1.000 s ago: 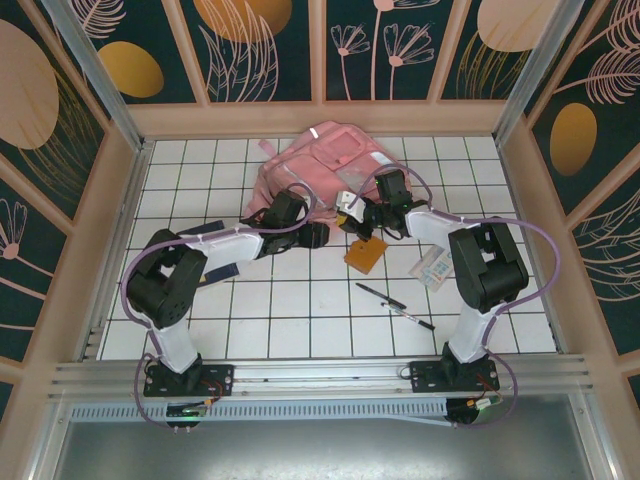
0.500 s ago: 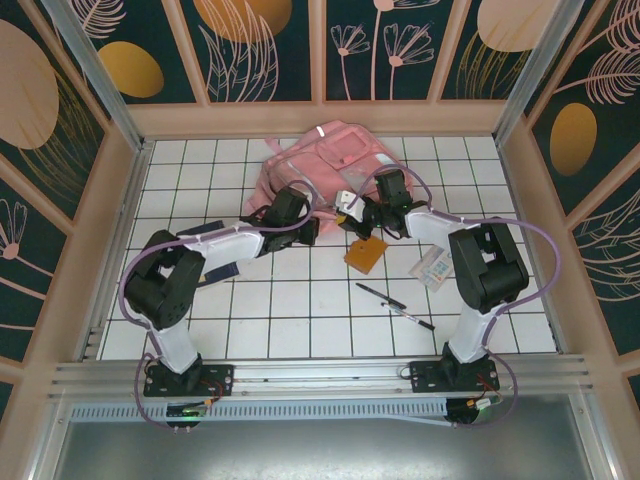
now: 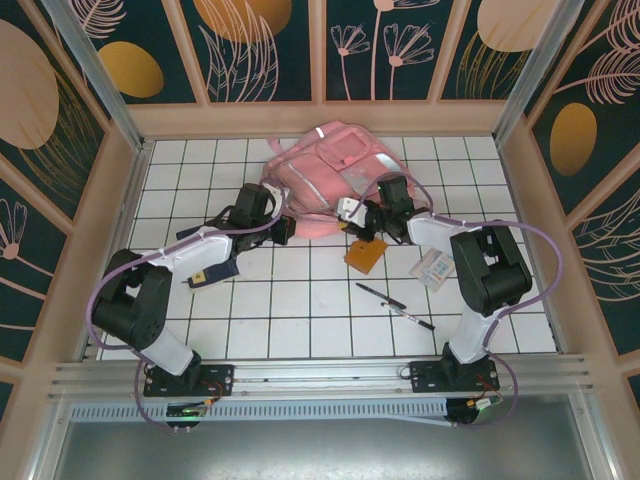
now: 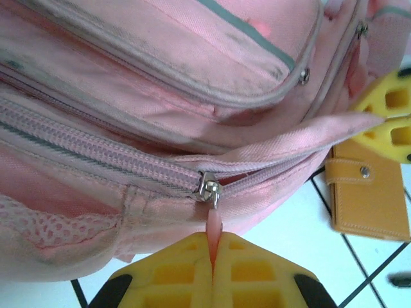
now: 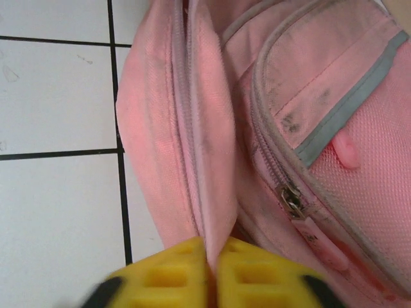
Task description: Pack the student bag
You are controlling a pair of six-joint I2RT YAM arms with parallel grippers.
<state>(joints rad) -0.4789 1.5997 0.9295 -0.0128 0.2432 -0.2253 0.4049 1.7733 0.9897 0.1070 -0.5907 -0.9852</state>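
Note:
My right gripper should take the zipper (image 4: 241,183) close behind the slider before my left gripper pulls further, as it is holding the pink fabric far from the slider.
The student bag (image 3: 322,168), a pink backpack with grey reflective strips, lies at the back middle of the tiled table. My left gripper (image 3: 284,229) is at its near left edge. In the left wrist view that gripper (image 4: 214,241) is shut on the pink zipper pull (image 4: 214,224), which hangs from the metal slider (image 4: 209,187) of the main zipper. My right gripper (image 3: 351,213) is at the bag's near right edge. There it (image 5: 212,249) is shut on a fold of the student bag's (image 5: 192,128) pink fabric beside the zipper. Its yellow fingers (image 4: 385,106) hold that fabric taut.
An orange wallet (image 3: 365,254) lies just in front of the bag, under the right arm, and is also seen as the wallet (image 4: 369,199). A black pen (image 3: 395,305) and a small printed packet (image 3: 435,268) lie further right. A dark blue object (image 3: 206,271) sits under the left arm.
My left gripper has moved left along the bag's near edge, drawing the zipper pull with it. The right gripper has kept its hold, almost still.

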